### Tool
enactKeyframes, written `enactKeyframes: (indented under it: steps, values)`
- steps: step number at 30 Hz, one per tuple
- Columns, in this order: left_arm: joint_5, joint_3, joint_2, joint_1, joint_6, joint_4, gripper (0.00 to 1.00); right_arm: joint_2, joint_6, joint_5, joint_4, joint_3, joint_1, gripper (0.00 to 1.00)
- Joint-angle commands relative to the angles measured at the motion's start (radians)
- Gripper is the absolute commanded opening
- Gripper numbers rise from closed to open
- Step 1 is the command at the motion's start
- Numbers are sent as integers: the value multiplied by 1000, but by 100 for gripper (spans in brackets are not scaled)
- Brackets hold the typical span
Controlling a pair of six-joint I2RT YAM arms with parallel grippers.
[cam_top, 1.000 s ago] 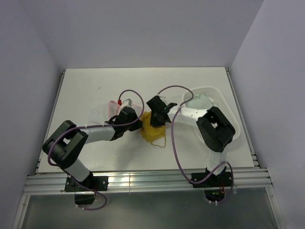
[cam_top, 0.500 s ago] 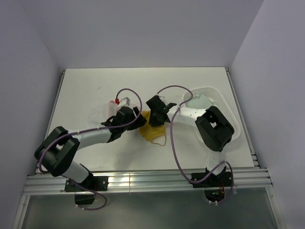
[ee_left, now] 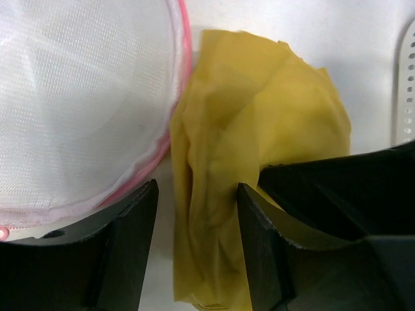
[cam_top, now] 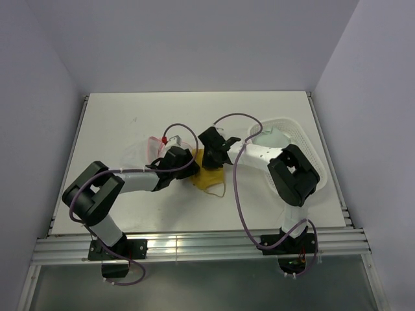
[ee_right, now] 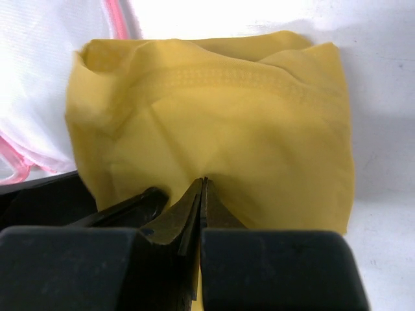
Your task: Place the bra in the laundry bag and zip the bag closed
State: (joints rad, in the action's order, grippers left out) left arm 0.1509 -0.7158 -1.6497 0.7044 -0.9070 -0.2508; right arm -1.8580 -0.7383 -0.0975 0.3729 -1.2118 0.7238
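Next, I open my right gripper, which is shut over the middle of the bra with the cloth spread wide, and take the bra's side [ee_right: 345, 172] farthest from the laundry bag.
The mustard-yellow bra [cam_top: 209, 178] lies bunched at mid-table, right of the white mesh laundry bag [cam_top: 155, 146] with its pink zipper rim. In the left wrist view the bag [ee_left: 78, 97] fills the upper left and the bra [ee_left: 272, 110] touches its rim. My left gripper [ee_left: 196, 189] is open and straddles a fold of the bra, with a gap beside its left finger [ee_left: 130, 246]. From the other side, my right gripper [ee_right: 204, 181] is shut on a pinch of the bra [ee_right: 220, 110]. From above, the left gripper [cam_top: 188, 167] and right gripper [cam_top: 211, 160] sit close together over the bra.
A white perforated basket [cam_top: 306, 144] stands at the right with a pale garment [cam_top: 271, 137] inside; its edge [ee_left: 407, 84] shows in the left wrist view. The right arm's purple cable [cam_top: 237, 188] loops over the table beside the bra.
My left gripper has gone from shut to open and has shifted right onto the bra's fold. The right gripper stays shut on the bra, hardly moved.
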Motion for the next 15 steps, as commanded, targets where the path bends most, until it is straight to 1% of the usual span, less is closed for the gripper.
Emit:
enactKeyframes:
  steps: [1,4,5,6,7,8,9,10,11,12,13,14,15]
  values:
    - [-2,-19,-25,6,8,-15,59,65,8,-30,26,-48,-3,0]
    - [-17,-30,-41,6,11,-39,56,95,10,-39,43,-48,-4,0]
    - [-20,-33,-47,6,13,-39,48,108,8,-45,47,-43,-9,0]
    - [-22,-37,-48,6,11,-41,44,146,8,-53,52,-31,-14,0]
    - [-25,-39,-50,6,10,-39,39,167,10,-53,54,-22,-21,2]
    - [-27,-42,-51,6,11,-38,24,190,11,-53,54,-11,-41,6]
    - [-28,-45,-55,6,11,-36,18,235,16,-50,52,9,-53,9]
    - [-36,-47,-55,6,13,-36,14,252,28,-33,52,20,-67,19]
    - [-39,-47,-56,6,11,-38,5,281,34,-16,49,46,-98,24]
    - [-40,-47,-58,6,10,-38,2,296,40,5,28,66,-115,28]
    - [-43,-47,-56,6,10,-38,0,312,54,51,12,86,-130,35]
    - [-50,-47,-56,4,8,-41,0,341,62,74,-8,134,-145,38]
    - [-50,-47,-55,4,8,-39,0,353,74,91,-44,159,-173,44]
